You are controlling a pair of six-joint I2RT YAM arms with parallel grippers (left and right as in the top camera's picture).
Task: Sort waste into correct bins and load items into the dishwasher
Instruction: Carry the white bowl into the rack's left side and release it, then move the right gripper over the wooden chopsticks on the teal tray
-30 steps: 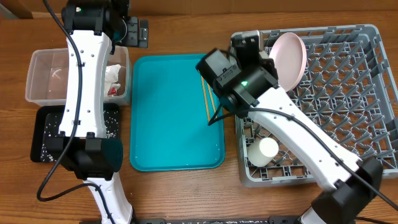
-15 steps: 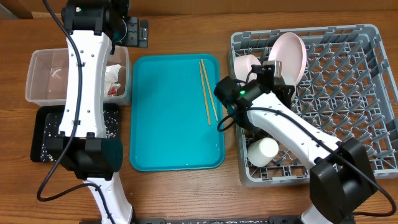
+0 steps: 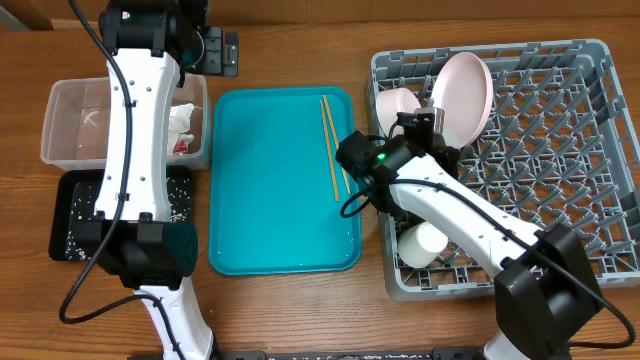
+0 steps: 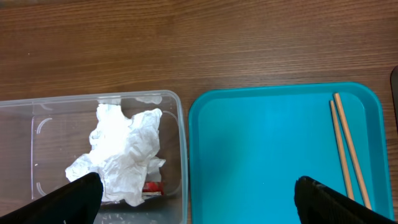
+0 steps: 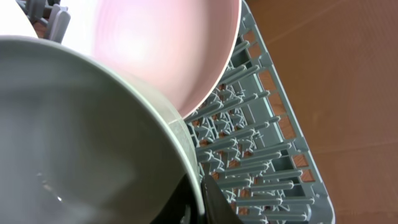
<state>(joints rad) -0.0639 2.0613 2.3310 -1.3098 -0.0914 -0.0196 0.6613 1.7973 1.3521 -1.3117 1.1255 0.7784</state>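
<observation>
My right gripper will release the white bowl, now on edge in the dish rack, between the leaning pink plate and the small white cup [image 3: 422,178].
My right gripper [image 5: 200,190] is shut on the rim of a white bowl [image 5: 81,137], held on edge in the grey dish rack [image 3: 560,150] next to the leaning pink plate [image 3: 462,88]. The bowl [image 3: 397,103] sits at the rack's left side. A small white cup [image 3: 427,240] lies in the rack's front left. The wooden chopsticks [image 3: 333,150] lie on the teal tray [image 3: 270,200]. My left gripper [image 4: 196,199] is open and empty above the tub and tray edge. The clear tub [image 3: 70,120] holds the crumpled napkin [image 4: 121,152] and the red wrapper [image 4: 152,188].
The shallow black tray [image 3: 70,215] with scattered rice grains lies in front of the clear tub. The left arm's white links run over both bins. The rack's pegs [image 5: 261,155] stand close to my right fingers. Bare wooden table surrounds everything.
The right arm has swung from over the teal tray down to the rack's left side, uncovering the chopsticks. The bowl now shows beside the plate. The left arm has not moved.
</observation>
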